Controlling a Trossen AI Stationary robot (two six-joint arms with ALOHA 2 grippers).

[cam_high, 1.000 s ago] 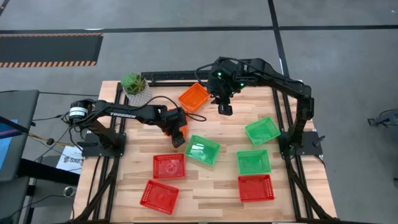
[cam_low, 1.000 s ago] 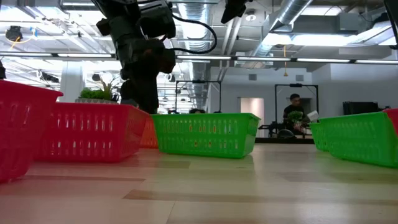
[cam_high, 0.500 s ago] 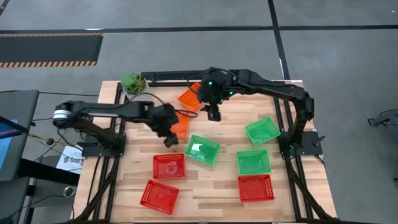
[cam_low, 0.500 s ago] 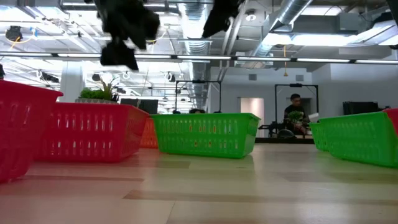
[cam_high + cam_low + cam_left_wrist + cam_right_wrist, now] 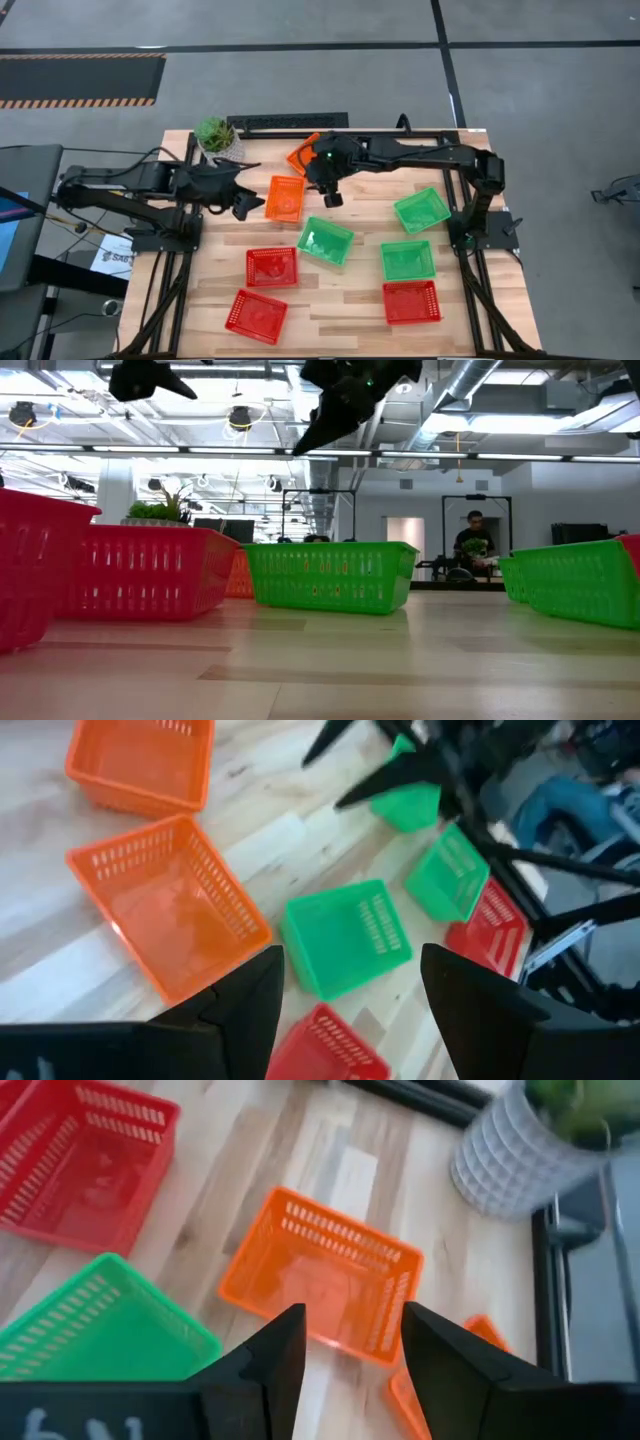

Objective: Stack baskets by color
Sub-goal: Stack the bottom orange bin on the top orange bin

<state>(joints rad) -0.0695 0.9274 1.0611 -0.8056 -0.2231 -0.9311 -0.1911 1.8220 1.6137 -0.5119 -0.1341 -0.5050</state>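
Next, my right gripper grabs the nearer orange basket by its long side's rim (image 5: 302, 201) (image 5: 312, 1334), on the side away from my left gripper.
Two orange baskets show: one (image 5: 285, 198) stands on its base mid-table, the other (image 5: 301, 156) sits farther back, partly under my right arm. Three green baskets (image 5: 325, 240) (image 5: 421, 210) (image 5: 407, 260) and three red ones (image 5: 272, 267) (image 5: 256, 315) (image 5: 411, 302) lie singly toward the near side. My left gripper (image 5: 243, 207) (image 5: 350, 970) hangs open above the table, left of the nearer orange basket. My right gripper (image 5: 331, 197) (image 5: 352, 1315) hovers open above that basket's right side, pointing slantwise down at it (image 5: 325, 1275). Neither gripper holds anything.
A green plant in a white pot (image 5: 218, 138) stands at the far left corner, close to the orange baskets. A black rail (image 5: 285, 121) runs along the far edge. Bare wood (image 5: 340, 310) lies between the near red baskets. A person sits in the room beyond (image 5: 472, 545).
My left gripper has risen and drawn back toward the table's left edge, away from the orange basket, which now stands alone on the table. My right gripper has come down and toward the left and near side, from right of the far orange basket toward the nearer one.
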